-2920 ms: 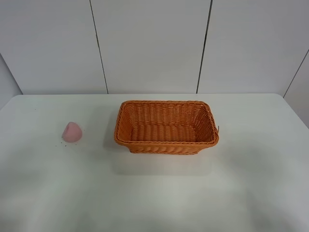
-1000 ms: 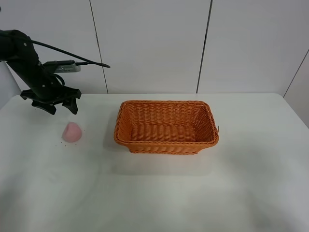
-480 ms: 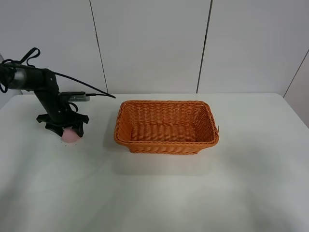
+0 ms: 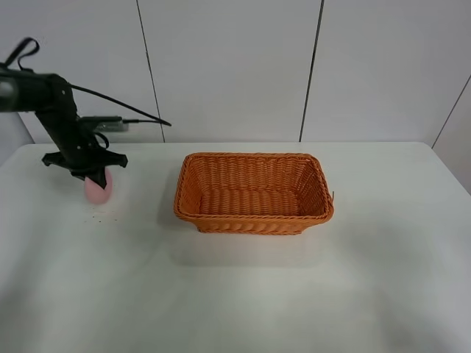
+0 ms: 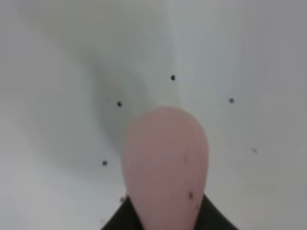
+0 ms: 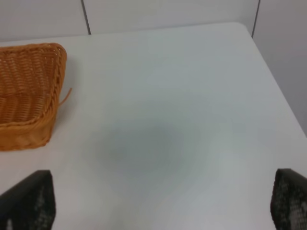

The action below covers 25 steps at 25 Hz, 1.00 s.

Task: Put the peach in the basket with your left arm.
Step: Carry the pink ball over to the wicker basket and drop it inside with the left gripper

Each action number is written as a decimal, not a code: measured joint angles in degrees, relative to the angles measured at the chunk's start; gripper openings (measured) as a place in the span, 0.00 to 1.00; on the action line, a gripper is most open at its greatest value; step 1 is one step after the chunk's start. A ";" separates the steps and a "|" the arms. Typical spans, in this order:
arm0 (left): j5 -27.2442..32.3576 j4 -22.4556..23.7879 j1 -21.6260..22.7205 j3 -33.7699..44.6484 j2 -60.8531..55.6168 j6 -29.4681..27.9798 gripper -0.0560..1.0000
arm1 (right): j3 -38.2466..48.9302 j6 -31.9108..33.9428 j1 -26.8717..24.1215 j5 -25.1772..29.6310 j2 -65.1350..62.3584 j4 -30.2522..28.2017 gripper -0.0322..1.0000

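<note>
My left gripper is to let go of the peach, now held a little above the white table, on the orange wicker basket's bottom, near its middle (image 4: pixel 237 198).
The pale pink peach (image 4: pixel 98 190) hangs in my left gripper (image 4: pixel 95 179), which is shut on it and holds it a little above the white table, well left of the basket. In the left wrist view the peach (image 5: pixel 165 155) fills the middle, with the dark fingers (image 5: pixel 117 220) on either side of its base and its shadow on the table below. The orange wicker basket (image 4: pixel 254 220) stands at the table's middle with nothing in it. Its corner shows in the right wrist view (image 6: pixel 26 96). My right gripper (image 6: pixel 158 203) is open and holds nothing, right of the basket.
Small dark specks (image 4: pixel 98 218) lie on the white table (image 4: pixel 235 294) where the peach sat. A white panelled wall (image 4: pixel 228 66) runs behind the table's far edge. The table's right edge (image 6: pixel 276 91) shows in the right wrist view.
My left arm came in from the left, came down over the peach and shut on it. It has now lifted the peach up and a little to the left.
</note>
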 joint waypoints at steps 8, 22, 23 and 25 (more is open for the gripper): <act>15.04 -0.01 -2.22 -12.70 -7.79 -0.21 0.20 | 0.00 0.00 0.00 0.00 0.00 0.00 0.70; 15.02 -3.22 -28.80 -24.21 1.09 -3.14 0.20 | 0.00 0.00 0.00 0.00 0.00 0.00 0.70; 14.13 -3.35 -30.34 -25.80 2.69 -3.22 0.20 | 0.00 0.00 0.00 0.00 0.00 0.00 0.70; 12.10 -3.48 -32.82 -28.56 6.90 -3.34 0.20 | 0.00 0.00 0.00 0.00 0.00 0.00 0.70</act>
